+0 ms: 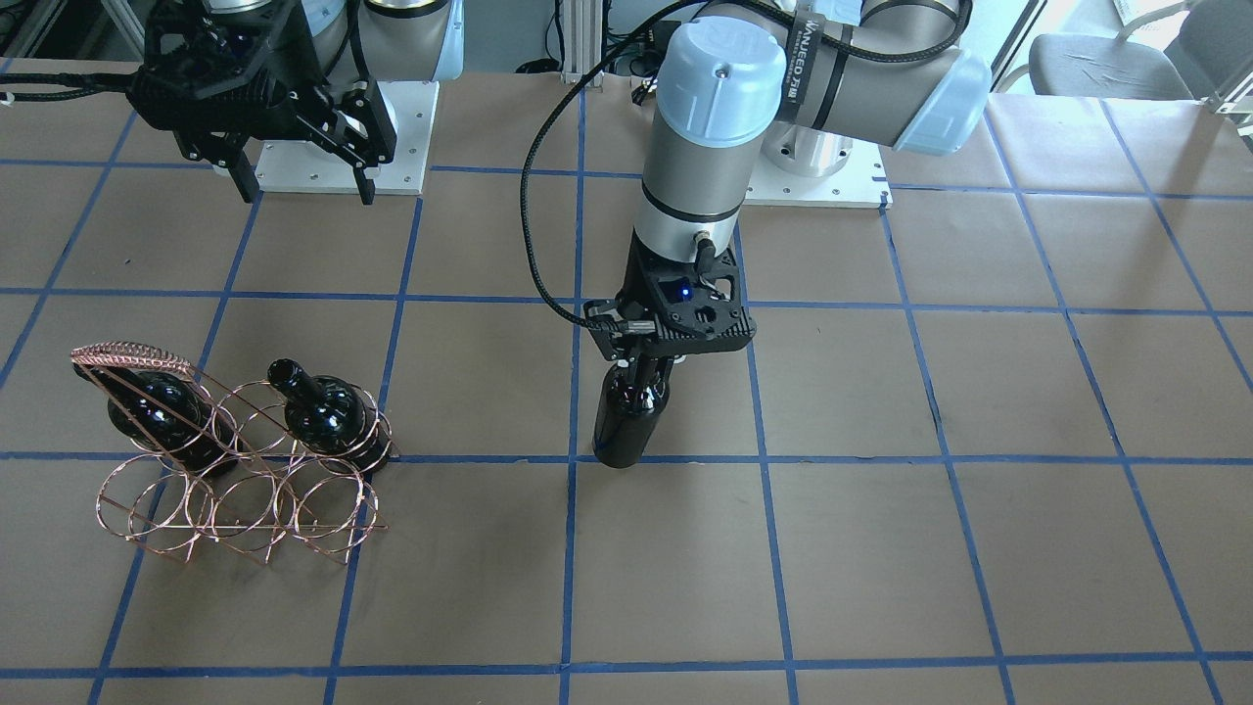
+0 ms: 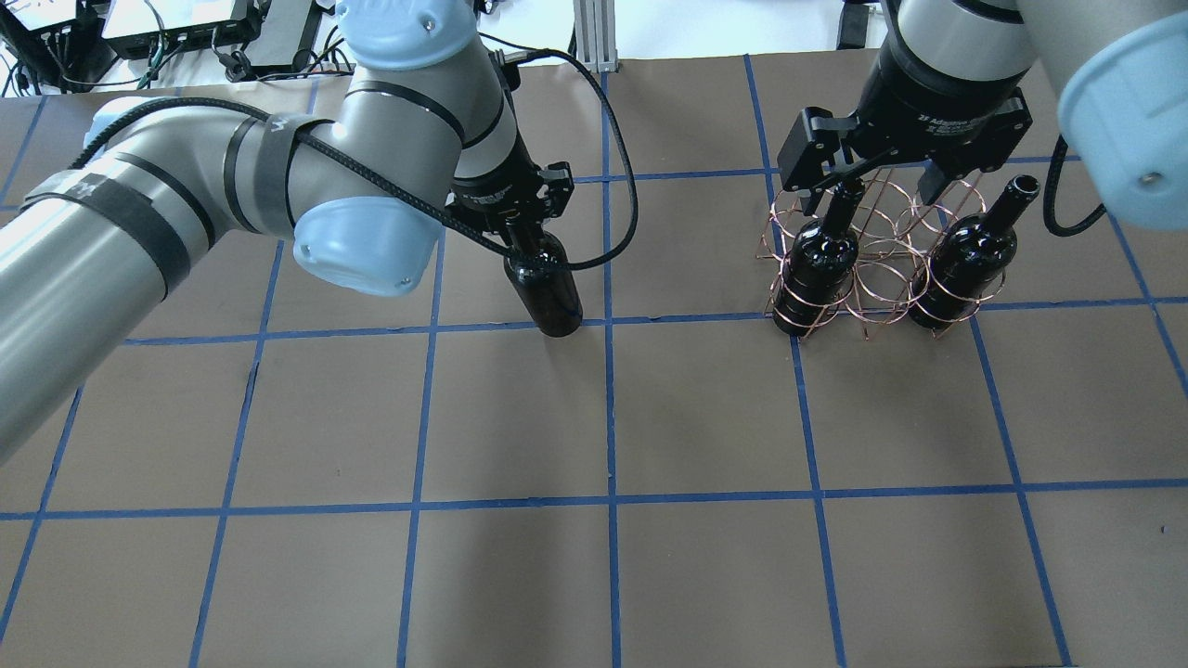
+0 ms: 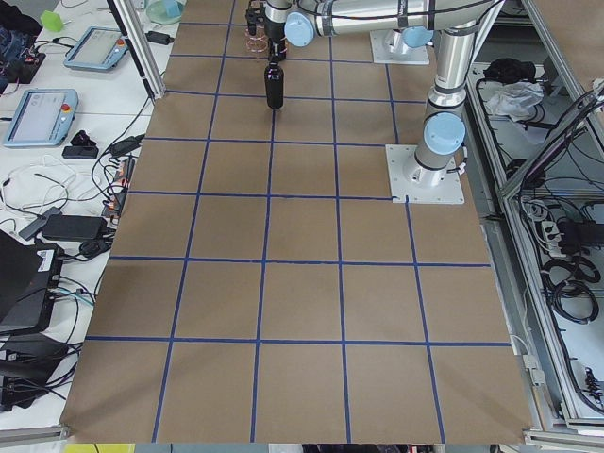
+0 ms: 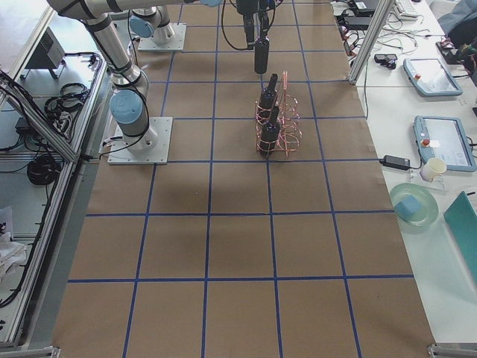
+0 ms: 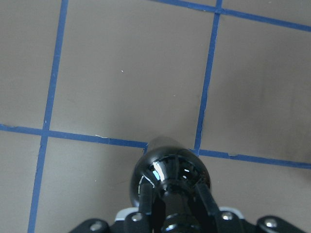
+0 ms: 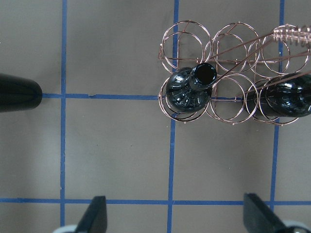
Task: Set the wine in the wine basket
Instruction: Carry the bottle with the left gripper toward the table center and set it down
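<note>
Next, I release the wine bottle from my left gripper upright on the table (image 1: 605, 446) (image 5: 171, 159) close beside the blue tape crossing nearest it.
My left gripper (image 1: 641, 377) is shut on the neck of a glossy black wine bottle (image 1: 626, 426) and holds it upright near a tape crossing at mid-table; I cannot tell whether its base touches the table. It also shows in the overhead view (image 2: 548, 292) and the left wrist view (image 5: 170, 170). The rose-copper wine basket (image 1: 245, 499) holds two more bottles (image 1: 328, 416) (image 1: 162, 416) in its end rings, with the middle ring between them empty. My right gripper (image 2: 877, 190) is open and empty high above the basket (image 2: 882, 278). Its spread fingers (image 6: 97, 218) frame the right wrist view.
The brown table is marked with a blue tape grid (image 2: 608, 417). The basket's wrapped handle (image 1: 132, 352) arches over one bottle. White arm base plates (image 1: 343, 176) stand at the robot's side. Tablets and cables (image 3: 38, 113) lie off the table's edge.
</note>
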`<control>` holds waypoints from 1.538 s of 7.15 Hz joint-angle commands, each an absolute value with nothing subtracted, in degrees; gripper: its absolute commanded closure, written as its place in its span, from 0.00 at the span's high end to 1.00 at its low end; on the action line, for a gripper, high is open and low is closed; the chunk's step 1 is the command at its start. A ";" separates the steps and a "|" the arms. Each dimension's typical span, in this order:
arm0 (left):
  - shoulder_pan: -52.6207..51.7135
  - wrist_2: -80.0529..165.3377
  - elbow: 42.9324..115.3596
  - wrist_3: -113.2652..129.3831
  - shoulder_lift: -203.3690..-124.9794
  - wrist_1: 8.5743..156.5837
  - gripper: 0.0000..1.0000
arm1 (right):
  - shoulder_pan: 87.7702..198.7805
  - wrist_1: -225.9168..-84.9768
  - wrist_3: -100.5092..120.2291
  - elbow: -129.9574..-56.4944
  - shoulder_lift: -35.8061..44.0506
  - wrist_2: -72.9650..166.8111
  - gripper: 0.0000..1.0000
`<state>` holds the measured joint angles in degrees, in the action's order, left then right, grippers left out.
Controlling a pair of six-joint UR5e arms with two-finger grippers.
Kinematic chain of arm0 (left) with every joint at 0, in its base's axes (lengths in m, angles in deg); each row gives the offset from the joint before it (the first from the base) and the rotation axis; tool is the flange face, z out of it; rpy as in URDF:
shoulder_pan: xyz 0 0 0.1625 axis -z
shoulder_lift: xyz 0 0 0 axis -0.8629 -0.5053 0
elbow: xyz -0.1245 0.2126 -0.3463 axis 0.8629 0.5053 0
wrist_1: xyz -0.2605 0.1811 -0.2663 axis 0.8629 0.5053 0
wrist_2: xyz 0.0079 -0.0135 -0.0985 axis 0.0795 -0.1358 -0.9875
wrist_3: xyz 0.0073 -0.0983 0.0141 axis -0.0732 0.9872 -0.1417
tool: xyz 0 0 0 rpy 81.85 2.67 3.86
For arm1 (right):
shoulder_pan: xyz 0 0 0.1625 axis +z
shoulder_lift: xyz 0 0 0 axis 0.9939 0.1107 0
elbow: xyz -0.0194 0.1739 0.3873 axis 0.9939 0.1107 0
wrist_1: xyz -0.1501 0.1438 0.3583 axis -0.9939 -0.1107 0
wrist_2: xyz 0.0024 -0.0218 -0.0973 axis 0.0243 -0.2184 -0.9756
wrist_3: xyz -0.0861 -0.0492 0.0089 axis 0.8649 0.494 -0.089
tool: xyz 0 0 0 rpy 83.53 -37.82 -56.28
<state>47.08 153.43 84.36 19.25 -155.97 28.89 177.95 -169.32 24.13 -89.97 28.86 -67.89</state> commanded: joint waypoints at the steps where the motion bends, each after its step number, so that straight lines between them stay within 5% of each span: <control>1: 48.28 156.10 87.83 19.78 -154.34 28.79 0.00 | 177.95 -169.32 24.25 -89.97 28.80 -67.86 1.00; 8: 50.21 155.49 87.67 22.33 -155.65 25.02 0.00 | 178.04 -169.40 23.90 -89.97 28.88 -67.59 1.00; 9: 50.30 155.41 87.67 22.16 -155.48 24.92 0.20 | 178.04 -169.40 23.90 -89.97 28.88 -67.59 1.00; 10: 50.39 155.23 87.67 21.46 -155.48 25.10 0.99 | 177.95 -169.40 23.90 -89.97 28.88 -67.59 1.00; 11: 50.39 155.58 87.32 21.28 -155.22 26.06 1.00 | 178.04 -169.40 23.90 -89.97 28.88 -67.68 1.00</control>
